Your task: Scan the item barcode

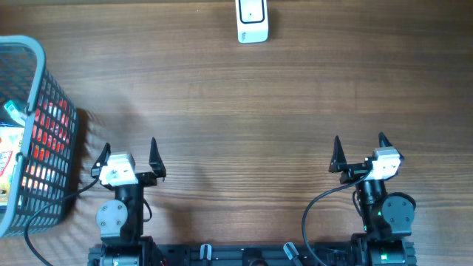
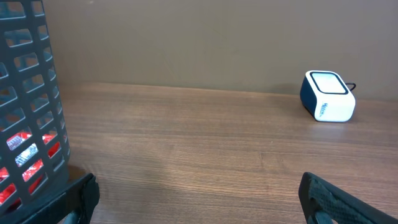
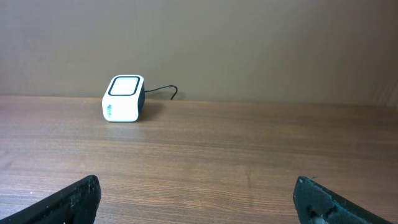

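I should reach into the grey mesh basket with my left gripper and close it on the red package's middle point(image 1: 47, 126), next to the teal-and-white item.
A white and dark blue barcode scanner point(image 1: 252, 21) stands at the far edge of the wooden table, also seen in the left wrist view as the scanner point(image 2: 328, 96) and in the right wrist view as the scanner point(image 3: 124, 98) with a black cable behind it. Packaged items point(image 1: 44, 137), red and colourful, lie inside the grey mesh basket point(image 1: 37, 55) at the far left. My left gripper point(image 1: 128, 154) is open near the front edge, just right of the basket, holding nothing. My right gripper point(image 1: 360, 151) is open at the front right, with nothing between its fingers.
The basket wall point(image 2: 28, 106) fills the left side of the left wrist view, red packaging showing through its mesh. Bare wood lies between both grippers and the scanner. A plain wall rises behind the table's far edge.
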You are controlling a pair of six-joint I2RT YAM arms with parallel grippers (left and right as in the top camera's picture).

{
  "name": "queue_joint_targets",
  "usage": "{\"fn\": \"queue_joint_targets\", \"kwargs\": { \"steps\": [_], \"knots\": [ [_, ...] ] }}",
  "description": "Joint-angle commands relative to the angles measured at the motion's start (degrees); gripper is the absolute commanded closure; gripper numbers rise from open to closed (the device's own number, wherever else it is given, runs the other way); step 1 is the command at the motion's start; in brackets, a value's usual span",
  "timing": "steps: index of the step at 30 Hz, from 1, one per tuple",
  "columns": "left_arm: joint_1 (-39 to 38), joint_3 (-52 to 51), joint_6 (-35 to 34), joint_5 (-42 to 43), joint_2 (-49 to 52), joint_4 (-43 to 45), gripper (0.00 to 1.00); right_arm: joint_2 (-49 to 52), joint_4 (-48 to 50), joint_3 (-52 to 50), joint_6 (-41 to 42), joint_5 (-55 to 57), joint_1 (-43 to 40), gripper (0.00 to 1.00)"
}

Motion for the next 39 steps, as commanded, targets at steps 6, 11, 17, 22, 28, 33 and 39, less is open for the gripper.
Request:
{"fn": "queue_joint_targets", "kwargs": {
  "steps": [6,11,17,22,28,33,39],
  "knots": [
    [0.31,-0.2,-5.68,41.46,-0.42,16.06,0.0,0.33,0.17,-0.07,-0.96,-0.2,0.33,0.0],
    [0.33,6.43,-6.75,41.68,0.28,33.68,0.0,0.33,0.17,-0.07,-0.96,-0.2,0.33,0.0],
    [0.37,40.41,-5.35,41.35,24.63,4.94,0.0,0.33,0.17,-0.07,-1.01,-0.2,0.33,0.0],
    [0.37,81.55,12.31,31.67,52.89,-41.46,0.0,0.33,0.17,-0.07,-0.96,-0.2,0.33,0.0],
    [0.37,105.85,13.64,-2.45,70.51,-66.4,0.0,0.33,0.17,-0.07,-0.96,-0.2,0.33,0.0],
    [5.73,105.85,9.64,-8.22,70.64,-66.38,0.0,0.33,0.17,-0.07,-0.96,-0.2,0.33,0.0],
    [22.6,105.83,4.15,-1.11,70.53,-64.43,0.0,0.33,0.17,-0.07,-0.98,-0.2,0.33,0.0]
  ]
}}
